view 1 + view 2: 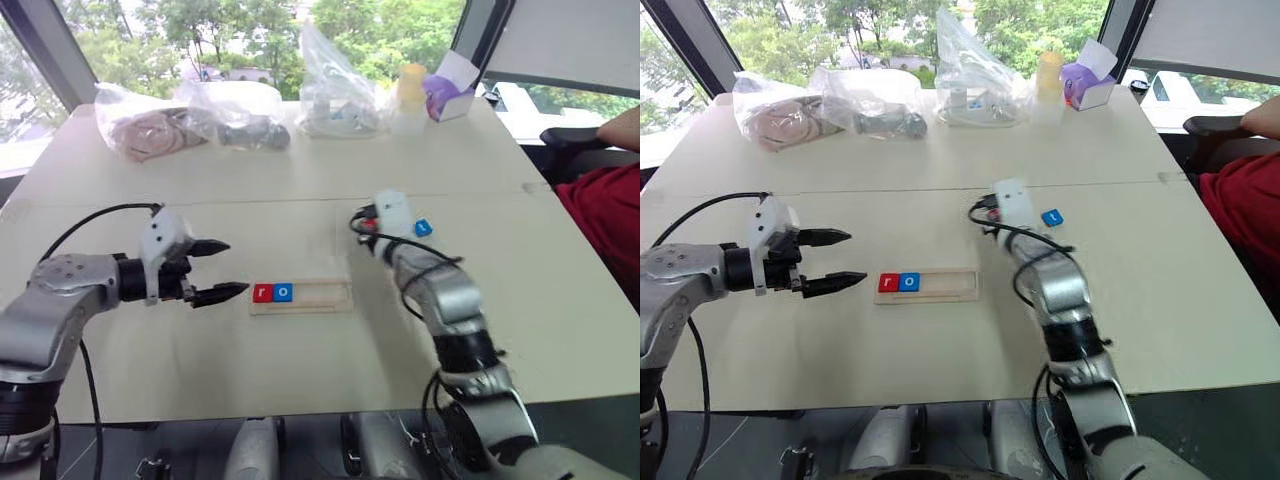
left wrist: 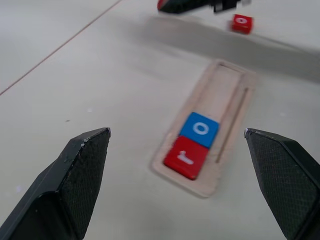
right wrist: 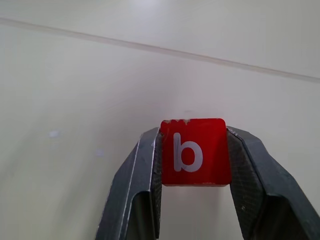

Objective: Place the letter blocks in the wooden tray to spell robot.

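Note:
Next, my right gripper sets the red "b" block down and grips its other sides [image 3: 194,121]: a finger covers the side that must meet the blue "o" block.
The wooden tray [image 1: 318,296] lies mid-table, with a red "r" block [image 1: 262,292] and a blue "o" block [image 1: 283,292] in its left end. My left gripper [image 1: 220,270] hovers open just left of the tray, pointing toward it. My right gripper [image 3: 194,132] is shut on a red "b" block [image 3: 194,151], held just above the table beyond the tray's right end. A blue letter block [image 1: 423,228] lies to the right of that hand. A red "o" block [image 2: 241,23] rests on the table near the right gripper.
Clear plastic bags [image 1: 150,125] with items, a bottle [image 1: 410,95] and a purple tissue box [image 1: 447,95] line the table's far edge. A person in a red top [image 1: 610,215] sits at the right side. A seam [image 1: 470,192] crosses the tabletop.

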